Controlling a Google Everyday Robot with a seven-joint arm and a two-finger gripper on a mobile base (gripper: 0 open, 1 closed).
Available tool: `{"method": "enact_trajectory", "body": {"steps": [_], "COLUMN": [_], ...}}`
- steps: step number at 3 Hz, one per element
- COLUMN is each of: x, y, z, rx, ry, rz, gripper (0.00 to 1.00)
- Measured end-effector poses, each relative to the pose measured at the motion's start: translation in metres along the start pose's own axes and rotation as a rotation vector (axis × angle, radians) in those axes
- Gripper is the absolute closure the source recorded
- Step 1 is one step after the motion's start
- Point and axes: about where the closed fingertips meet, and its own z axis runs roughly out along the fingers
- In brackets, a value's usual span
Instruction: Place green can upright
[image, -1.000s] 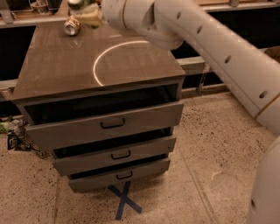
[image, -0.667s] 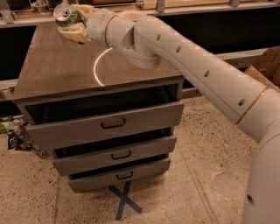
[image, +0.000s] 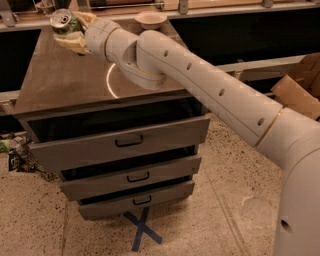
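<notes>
Next, I set the green can upright on the front half of the brown cabinet top (image: 98, 84) with my gripper.
The green can (image: 65, 22) has a mottled green label and a silver top. It is held tilted, its top facing up and left, above the far left part of the brown cabinet top (image: 70, 75). My gripper (image: 74, 31) is shut on the can, with tan fingers (image: 72, 44) above and below it. My pale arm reaches in from the lower right across the cabinet.
The cabinet has three drawers (image: 125, 142), the top one pulled out a little. A white bowl (image: 151, 19) stands at the back of the cabinet. A shelf rail runs behind. A cardboard box (image: 295, 90) stands at the right. Blue tape X (image: 142, 230) marks the floor.
The gripper has lowered the can toward the cabinet top and carried it left. The view has not shifted, so the cabinet sits in the same place.
</notes>
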Motion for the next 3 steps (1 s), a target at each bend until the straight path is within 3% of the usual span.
{"method": "enact_trajectory", "body": {"steps": [1,2,3], "x": [0.009,0.000,-0.002], "y": [0.007,0.008,0.022], "z": [-0.007,-0.016,-0.023], "rx": [0.009,0.043,0.055], "ry": [0.044,0.045,0.035], "rz": [0.086,0.166,0.287], "gripper": [1.00,1.00,1.00]}}
